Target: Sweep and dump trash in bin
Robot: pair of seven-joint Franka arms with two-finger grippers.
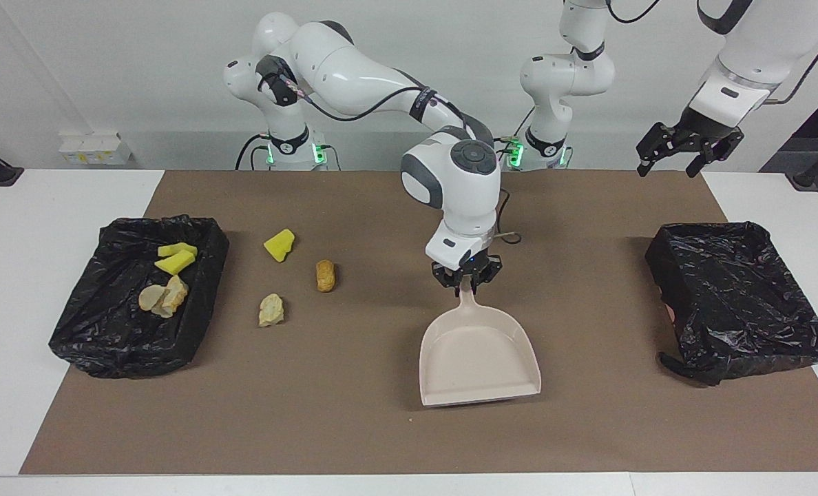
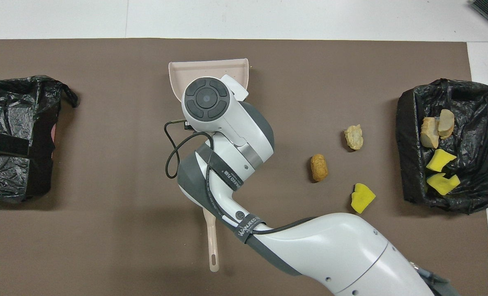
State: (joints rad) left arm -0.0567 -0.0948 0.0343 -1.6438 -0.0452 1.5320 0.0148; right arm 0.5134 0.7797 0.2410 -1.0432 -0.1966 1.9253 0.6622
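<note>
I will set the beige dustpan, now low over the mat's middle, on the brown mat (image 2: 208,111) just beyond the brush with my right gripper.
My right gripper (image 1: 465,281) is shut on the handle of the beige dustpan (image 1: 479,362), which sits low over the middle of the brown mat with its mouth pointing away from the robots. In the overhead view the wrist hides the gripper and only the dustpan (image 2: 178,70) rim shows. Three trash scraps lie on the mat toward the right arm's end: a yellow sponge piece (image 1: 279,244), a brown nugget (image 1: 325,275) and a beige lump (image 1: 271,310). The black-lined bin (image 1: 85,344) beside them holds several scraps. My left gripper (image 1: 684,148) hangs open, waiting.
The brush handle (image 2: 213,246) shows under my right arm in the overhead view, nearer to the robots than the dustpan; the facing view hides it. A second black-lined bin (image 1: 739,303) stands at the left arm's end of the mat.
</note>
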